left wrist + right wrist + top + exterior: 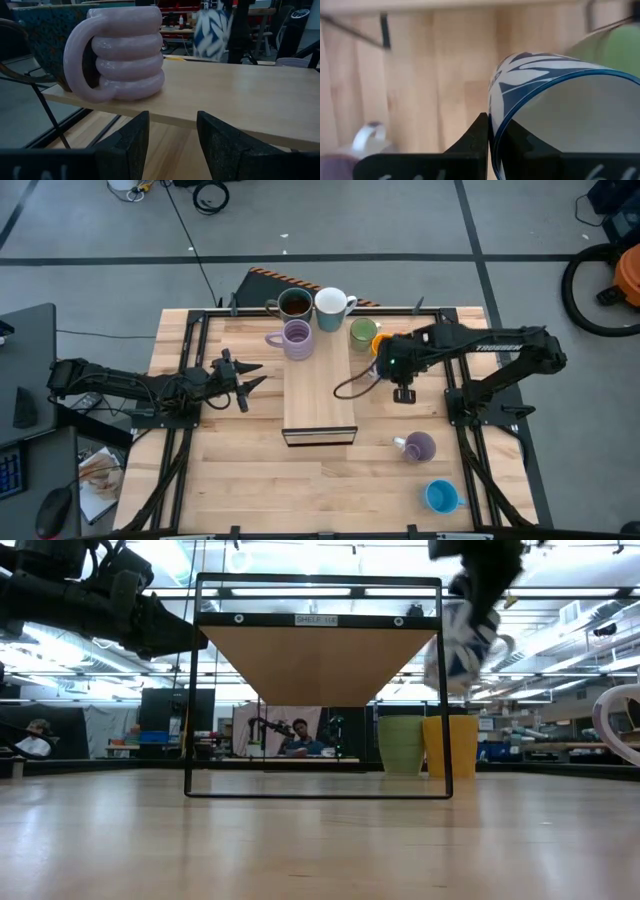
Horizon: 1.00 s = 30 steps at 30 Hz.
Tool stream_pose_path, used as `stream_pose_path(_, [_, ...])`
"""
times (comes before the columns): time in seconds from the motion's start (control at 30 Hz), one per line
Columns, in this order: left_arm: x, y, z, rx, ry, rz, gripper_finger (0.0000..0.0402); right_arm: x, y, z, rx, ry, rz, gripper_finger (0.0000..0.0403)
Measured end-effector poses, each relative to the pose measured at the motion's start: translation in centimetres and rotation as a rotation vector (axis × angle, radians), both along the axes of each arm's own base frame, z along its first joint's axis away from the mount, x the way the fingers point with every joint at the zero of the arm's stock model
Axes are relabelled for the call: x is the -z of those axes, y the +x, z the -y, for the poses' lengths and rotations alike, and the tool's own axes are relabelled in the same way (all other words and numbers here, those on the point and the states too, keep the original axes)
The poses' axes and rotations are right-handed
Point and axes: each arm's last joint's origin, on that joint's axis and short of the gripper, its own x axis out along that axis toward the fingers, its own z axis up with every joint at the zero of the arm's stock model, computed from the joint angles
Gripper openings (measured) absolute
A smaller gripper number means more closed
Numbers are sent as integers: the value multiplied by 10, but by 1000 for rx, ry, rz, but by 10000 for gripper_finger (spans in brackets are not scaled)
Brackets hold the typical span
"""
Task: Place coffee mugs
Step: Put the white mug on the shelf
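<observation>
I will use my right gripper to set the patterned mug, now lifted above the table, down on the wooden shelf [333, 338] next to the ribbed lilac mug.
A white mug with a blue pattern [462, 638] hangs in my right gripper [492, 145], lifted above the table just right of the wooden shelf [320, 395]. In the high view my right gripper [402, 370] hides it. The ribbed lilac mug [125, 55] stands on its base on the shelf top, with the dark brown mug [294, 304] and a white mug [333, 305] behind it. The green mug [402, 745] and the orange mug [448, 745] stand on the table right of the shelf. My left gripper [245, 375] is open, left of the shelf and touching nothing. My right gripper pinches the patterned mug's rim [496, 131], one finger inside the mug and one outside its wall. The fingers come from above. The mug is lifted clear of the table and tilted.
A second lilac mug [418, 446] stands upright on the table near the right arm, and a blue mug [440, 496] stands nearer the front edge. The shelf's black frame posts [446, 690] stand close to the held mug. People sit in the room behind.
</observation>
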Motion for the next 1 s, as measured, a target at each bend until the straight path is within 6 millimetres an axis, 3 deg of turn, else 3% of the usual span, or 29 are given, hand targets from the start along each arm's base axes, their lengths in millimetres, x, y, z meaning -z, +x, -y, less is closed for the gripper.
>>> stream_pose_path(0.2, [-1, 0, 0, 0, 0, 10, 172, -26, 15, 9, -28, -32, 71, 31])
stream_pose_path(0.4, [-1, 0, 0, 0, 3, 9, 172, -34, 55, 19, -93, -95, 71, 31])
stream_pose_path(0.67, [-1, 0, 0, 1, 8, 6, 172, -37, 99, 50, -125, -118, 61, 31])
stream_pose_path(1.0, [-1, 0, 0, 1, 7, 6, 172, -29, 121, 78, -138, -76, 52, 32])
